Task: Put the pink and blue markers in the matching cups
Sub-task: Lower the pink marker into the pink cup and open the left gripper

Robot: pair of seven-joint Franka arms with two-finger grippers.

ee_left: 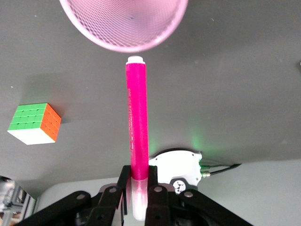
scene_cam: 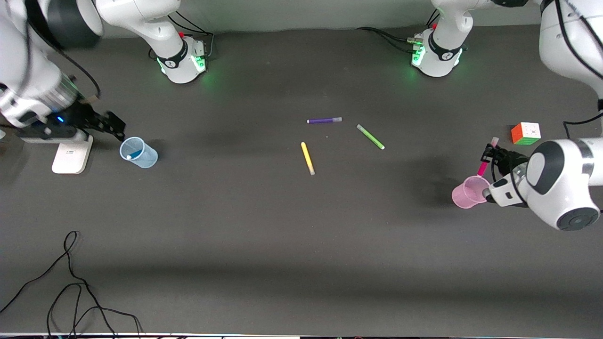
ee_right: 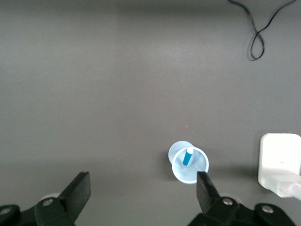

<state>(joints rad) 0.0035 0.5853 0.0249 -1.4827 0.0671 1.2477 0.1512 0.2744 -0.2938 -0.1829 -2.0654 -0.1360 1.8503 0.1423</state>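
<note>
I should let go of the pink marker with my left gripper inside the pink mesh cup (scene_cam: 473,186) (ee_left: 127,23), with the marker's pale cap leaning over the cup's rim.
The pink marker (scene_cam: 484,165) is gripped at its pale cap end by my left gripper (scene_cam: 492,155), shut on it, just above the pink mesh cup (scene_cam: 468,192) at the left arm's end of the table. In the left wrist view the pink marker (ee_left: 136,127) points at the rim of the pink cup (ee_left: 123,23). The blue marker (ee_right: 187,156) stands inside the pale blue cup (scene_cam: 138,152) at the right arm's end. My right gripper (scene_cam: 110,125) is open and empty, up beside the blue cup (ee_right: 189,165).
A purple pen (scene_cam: 324,120), a green pen (scene_cam: 370,137) and a yellow pen (scene_cam: 307,158) lie mid-table. A colour cube (scene_cam: 525,133) sits near the left gripper. A white block (scene_cam: 72,154) lies by the blue cup. A black cable (scene_cam: 70,287) loops at the near corner.
</note>
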